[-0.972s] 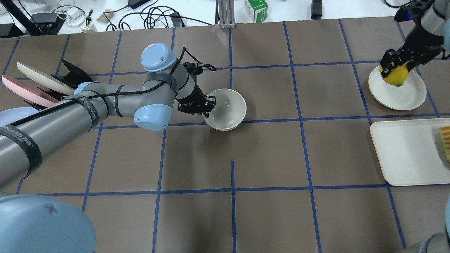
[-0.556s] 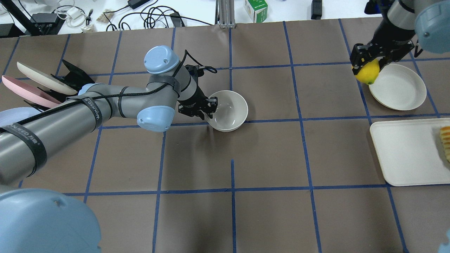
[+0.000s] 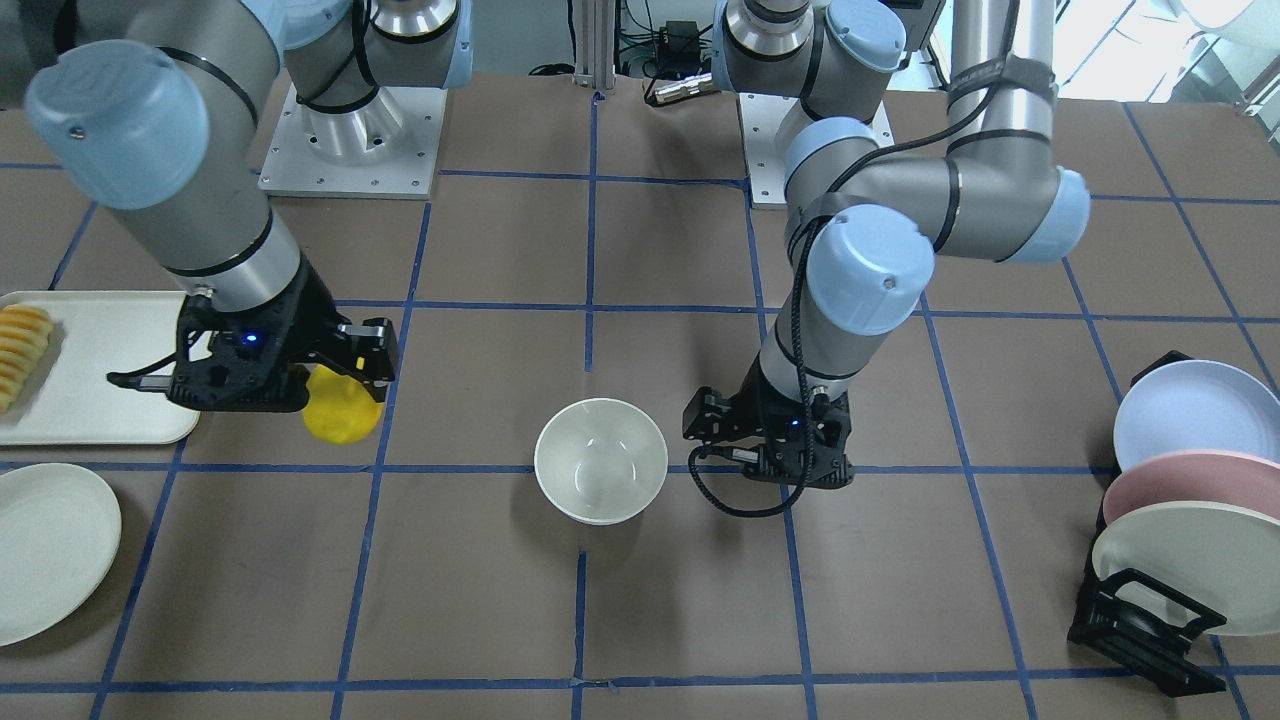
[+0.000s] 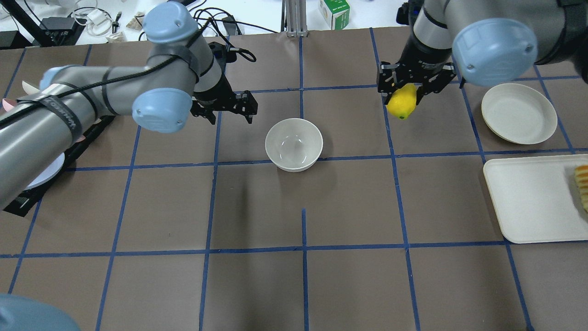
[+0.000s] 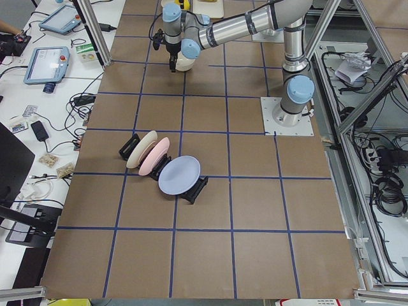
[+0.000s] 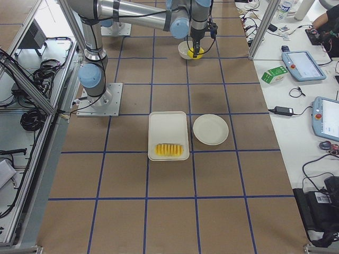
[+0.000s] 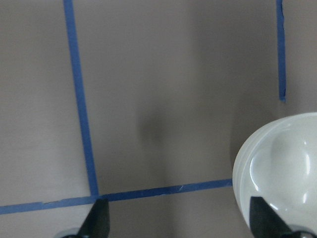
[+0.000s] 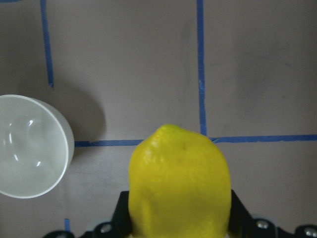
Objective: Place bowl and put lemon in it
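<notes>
The robot's right gripper should release the yellow lemon, now held above the table beside the bowl, on the middle of the off-white bowl's bottom [image 3: 606, 467] [image 8: 24, 148].
The off-white bowl [image 4: 294, 143] stands upright and empty on the brown table near the middle; it also shows in the front view [image 3: 600, 470]. My left gripper [image 4: 231, 115] is open and empty, raised a little to the bowl's left and clear of its rim; the left wrist view shows the bowl [image 7: 282, 173] beside one fingertip. My right gripper [image 4: 406, 89] is shut on the yellow lemon [image 4: 402, 102] and holds it above the table to the bowl's right. The right wrist view shows the lemon [image 8: 181, 183] and the bowl [image 8: 29, 146] to one side.
A shallow cream plate [image 4: 519, 113] lies bare at the far right. A white tray [image 4: 528, 197] with a ridged piece of bread [image 4: 582, 186] lies in front of it. A black rack with pastel plates [image 3: 1180, 500] stands on my left side.
My left gripper let go of the bowl's rim, opened and drew back to the left. My right gripper carried the lemon off the cream plate and leftward toward the bowl.
</notes>
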`<state>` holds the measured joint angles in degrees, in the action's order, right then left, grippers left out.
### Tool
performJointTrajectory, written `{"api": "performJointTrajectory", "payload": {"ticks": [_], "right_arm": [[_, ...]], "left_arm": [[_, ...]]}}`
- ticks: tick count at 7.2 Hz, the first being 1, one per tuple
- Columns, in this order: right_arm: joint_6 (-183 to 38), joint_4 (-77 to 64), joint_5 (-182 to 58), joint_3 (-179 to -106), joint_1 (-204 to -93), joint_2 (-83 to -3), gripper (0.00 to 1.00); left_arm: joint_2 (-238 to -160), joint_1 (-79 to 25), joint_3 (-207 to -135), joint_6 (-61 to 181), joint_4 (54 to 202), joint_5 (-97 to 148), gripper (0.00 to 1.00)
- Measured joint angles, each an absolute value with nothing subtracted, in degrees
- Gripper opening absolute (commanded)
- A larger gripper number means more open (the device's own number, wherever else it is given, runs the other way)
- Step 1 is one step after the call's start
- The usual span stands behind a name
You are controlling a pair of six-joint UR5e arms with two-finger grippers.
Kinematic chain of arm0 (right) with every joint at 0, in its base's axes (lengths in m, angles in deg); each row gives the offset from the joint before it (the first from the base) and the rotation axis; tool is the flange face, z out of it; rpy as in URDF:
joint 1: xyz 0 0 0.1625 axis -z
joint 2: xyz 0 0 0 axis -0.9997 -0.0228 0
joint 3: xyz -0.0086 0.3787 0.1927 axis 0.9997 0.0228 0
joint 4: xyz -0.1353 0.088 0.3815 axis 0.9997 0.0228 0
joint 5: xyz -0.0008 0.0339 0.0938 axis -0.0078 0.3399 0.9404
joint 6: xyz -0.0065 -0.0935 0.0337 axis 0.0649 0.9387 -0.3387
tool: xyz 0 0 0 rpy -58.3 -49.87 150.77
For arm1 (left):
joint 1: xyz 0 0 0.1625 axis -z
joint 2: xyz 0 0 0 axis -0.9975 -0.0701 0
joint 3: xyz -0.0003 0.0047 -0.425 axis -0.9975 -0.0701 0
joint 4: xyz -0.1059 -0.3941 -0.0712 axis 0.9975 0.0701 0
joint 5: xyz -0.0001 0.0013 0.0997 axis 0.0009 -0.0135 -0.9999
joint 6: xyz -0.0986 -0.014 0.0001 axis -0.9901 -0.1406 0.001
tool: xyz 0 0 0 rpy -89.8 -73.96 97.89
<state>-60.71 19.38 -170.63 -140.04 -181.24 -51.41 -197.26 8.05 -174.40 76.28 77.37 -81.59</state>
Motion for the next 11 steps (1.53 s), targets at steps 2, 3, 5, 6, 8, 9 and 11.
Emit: {"api": "performJointTrajectory", "payload": {"ticks": [2, 3, 5, 6, 8, 9, 11], "right_arm": [[-66.27, 21.38, -169.95, -139.97, -185.72, -49.87, 0.0], [-69.1, 23.45, -169.74, -139.97, -187.63, -48.79, 0.0], [-74.32, 27.97, -169.61, -139.96, -192.69, -45.15, 0.0], [-76.21, 30.55, -169.62, -139.97, -195.33, -42.86, 0.0], [-77.41, 34.81, -169.68, -140.06, -198.78, -37.92, 0.0], [-77.47, 36.72, -169.68, -140.08, -199.77, -35.6, 0.0], [-76.94, 39.15, -169.69, -140.03, -200.7, -33.06, 0.0]], "left_arm": [[-191.08, 5.78, -170.93, 79.76, 90.15, -85.7, 1.0], [-188.46, 5.41, -168.85, 80.22, 95.45, -86.94, 1.0], [-185.26, 5.28, -166.01, 80.26, 100.79, -87.19, 1.0], [-184.51, 5.2, -165.56, 80.09, 101.7, -86.96, 1.0], [-184.14, 4.82, -165.49, 79.73, 102.32, -86.11, 1.0], [-184.16, 4.82, -165.67, 79.69, 102.36, -85.9, 1.0], [-184.21, 4.75, -165.59, 79.63, 102.41, -85.76, 1.0]]}}
